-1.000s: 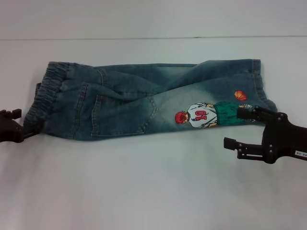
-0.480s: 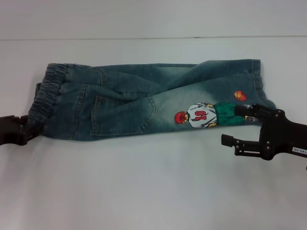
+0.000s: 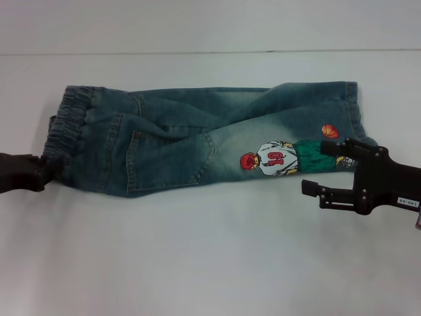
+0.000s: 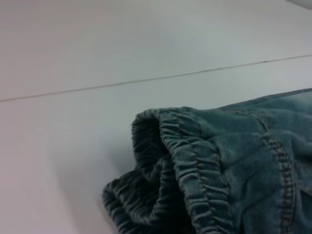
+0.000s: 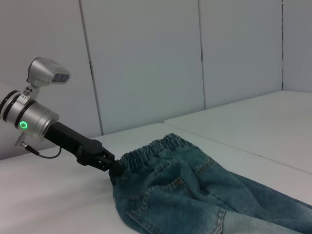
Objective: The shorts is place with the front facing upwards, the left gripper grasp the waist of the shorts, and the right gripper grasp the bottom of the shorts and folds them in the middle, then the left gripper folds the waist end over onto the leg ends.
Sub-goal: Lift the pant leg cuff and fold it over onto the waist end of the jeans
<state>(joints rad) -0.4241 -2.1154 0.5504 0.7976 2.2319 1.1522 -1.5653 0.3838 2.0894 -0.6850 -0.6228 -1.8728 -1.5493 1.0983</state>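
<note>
Next, I close my right gripper on the cartoon player's white shirt point(image 3: 270, 150) near the shorts' middle, as the waist end folds over beside it.
The blue-green denim shorts point(image 3: 177, 141) lie folded lengthwise across the white table, with the pocket and the cartoon player print point(image 3: 273, 158) facing up. The ruffled waist point(image 3: 66, 128) is at the left and the leg ends point(image 3: 354, 108) at the right. My left gripper point(image 3: 45, 170) is shut on the near corner of the waist; the right wrist view shows the left gripper point(image 5: 113, 167) pinching the elastic band point(image 5: 151, 147). The left wrist view shows only the bunched waist point(image 4: 195, 161). My right gripper point(image 3: 323, 168) is open at the near leg hem, one finger over the cloth beside the print, the other over bare table.
The white table point(image 3: 197, 263) extends in front of the shorts. A seam line point(image 3: 197, 52) runs across it behind them. Pale wall panels point(image 5: 146, 63) stand beyond the table in the right wrist view.
The left gripper's fingers were apart and have closed on the waist corner while shifting right. The right gripper drifted slightly left and farther away, still open.
</note>
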